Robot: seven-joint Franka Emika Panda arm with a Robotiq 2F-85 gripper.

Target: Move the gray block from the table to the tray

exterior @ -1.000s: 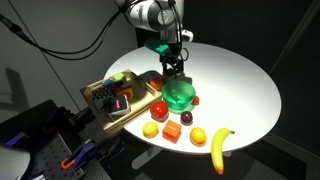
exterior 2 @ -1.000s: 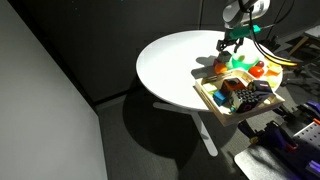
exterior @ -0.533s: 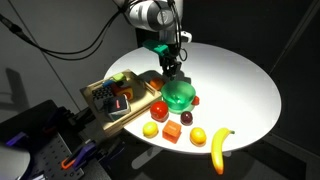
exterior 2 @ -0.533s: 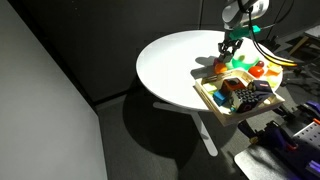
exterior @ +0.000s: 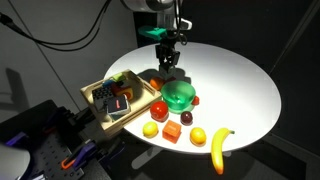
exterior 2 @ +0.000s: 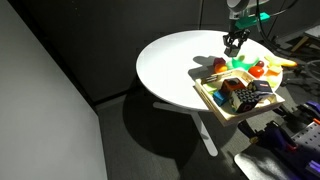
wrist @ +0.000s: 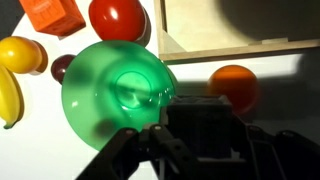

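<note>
Next, my gripper sets the gray block free inside the tray (exterior: 128,95), beside the black box and over toward the side where the green bowl is.
The gray block (wrist: 204,118) is a small dark cube, and my gripper (wrist: 206,140) is shut on it with a finger on each side. In both exterior views the gripper (exterior: 168,66) (exterior 2: 234,42) hangs a little above the white table (exterior: 235,80) (exterior 2: 170,62), just behind the green bowl (exterior: 180,95) (wrist: 118,92). The tray (exterior: 104,117) (exterior 2: 214,107) has a light wooden rim and sits at the table's edge with several objects inside. In the wrist view its rim (wrist: 230,51) lies just beyond the block.
Around the green bowl lie a red tomato (wrist: 117,17), an orange block (wrist: 55,12), a yellow lemon (wrist: 20,52) and an orange fruit (wrist: 236,84). A banana (exterior: 219,148), the lemon (exterior: 198,136) and the orange block (exterior: 172,132) sit near the table's front edge.
The jaws have closed on the gray block, and the gripper has risen from the table with it.
</note>
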